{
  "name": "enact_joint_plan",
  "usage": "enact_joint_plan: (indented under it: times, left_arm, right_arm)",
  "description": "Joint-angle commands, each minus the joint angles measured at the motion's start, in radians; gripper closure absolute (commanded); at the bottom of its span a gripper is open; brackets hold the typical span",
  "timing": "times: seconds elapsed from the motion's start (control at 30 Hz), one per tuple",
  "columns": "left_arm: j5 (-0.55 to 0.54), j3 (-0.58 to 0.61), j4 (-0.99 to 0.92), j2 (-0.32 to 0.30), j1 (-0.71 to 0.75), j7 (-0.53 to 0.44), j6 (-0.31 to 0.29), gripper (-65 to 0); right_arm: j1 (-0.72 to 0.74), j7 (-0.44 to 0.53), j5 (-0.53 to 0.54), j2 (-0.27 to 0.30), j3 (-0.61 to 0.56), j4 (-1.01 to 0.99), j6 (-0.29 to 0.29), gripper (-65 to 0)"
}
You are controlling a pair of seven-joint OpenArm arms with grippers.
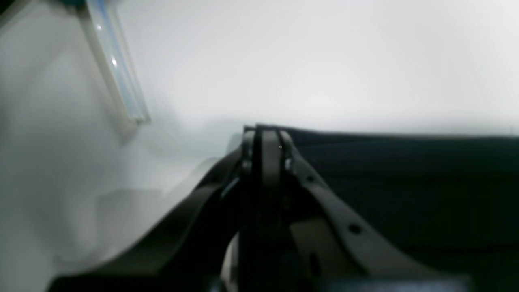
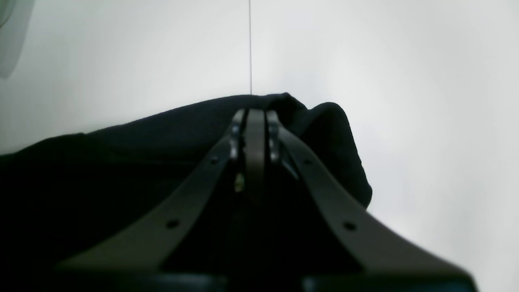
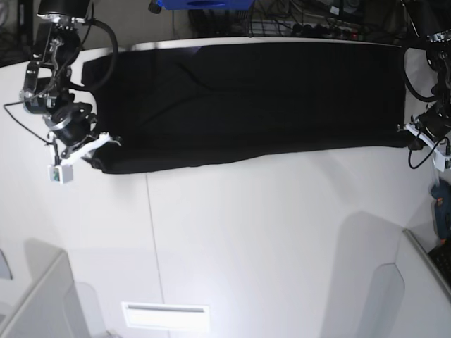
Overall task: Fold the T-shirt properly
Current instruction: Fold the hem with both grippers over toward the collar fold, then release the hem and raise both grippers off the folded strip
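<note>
My right gripper is holding the corner of the T-shirt. Next, I will put that corner down on the black cloth (image 3: 108,82), closer to my base than it is now.
The black T-shirt (image 3: 246,98) lies spread as a wide band across the far half of the white table (image 3: 268,232), plain side up. At the band's near left corner my right gripper (image 3: 102,144) is shut on the cloth. In the right wrist view the T-shirt (image 2: 121,162) bunches up around the closed right gripper (image 2: 255,111). My left gripper (image 3: 411,135) is at the near right corner. In the left wrist view the left gripper (image 1: 265,132) is closed on the edge of the T-shirt (image 1: 405,174), just above the table.
A blue box (image 3: 204,3) and cables sit behind the table's far edge. A blue tool (image 3: 442,204) lies by the right edge. A white slot (image 3: 165,315) is at the front. A clear bar (image 1: 117,69) shows in the left wrist view.
</note>
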Motion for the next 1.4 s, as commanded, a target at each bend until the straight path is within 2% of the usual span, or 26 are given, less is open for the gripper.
enact_joint_plan:
  times: [0.0,0.27,0.67,1.17,1.23,1.37]
  left_arm:
    - [-0.015,-0.009,0.037,-0.024,0.01,-0.023,0.001,0.0]
    - [-0.015,-0.105,0.118,-0.012,0.134,-0.023,-0.001,0.0]
    - [-0.015,-0.109,0.227,-0.01,0.288,-0.024,-0.002,0.0]
    - [-0.007,-0.111,0.225,-0.01,0.361,-0.024,-0.001,0.0]
    - [-0.007,-0.115,0.225,-0.01,0.366,-0.024,-0.001,0.0]
    - [-0.013,-0.163,0.232,-0.01,0.378,-0.024,-0.001,0.0]
  right_arm:
    - [-0.005,0.017,0.006,0.009,0.008,0.021,0.005,0.0]
    - [-0.105,0.02,0.007,0.009,0.009,0.072,0.008,0.0]
    - [-0.232,0.02,0.007,0.009,0.023,0.125,0.009,0.0]
    - [-0.323,0.02,0.009,0.008,0.023,0.133,0.011,0.0]
    - [-0.327,0.02,0.035,0.008,0.026,0.135,0.011,0.0]
    - [-0.327,0.014,0.161,0.02,0.095,0.135,0.011,0.0]
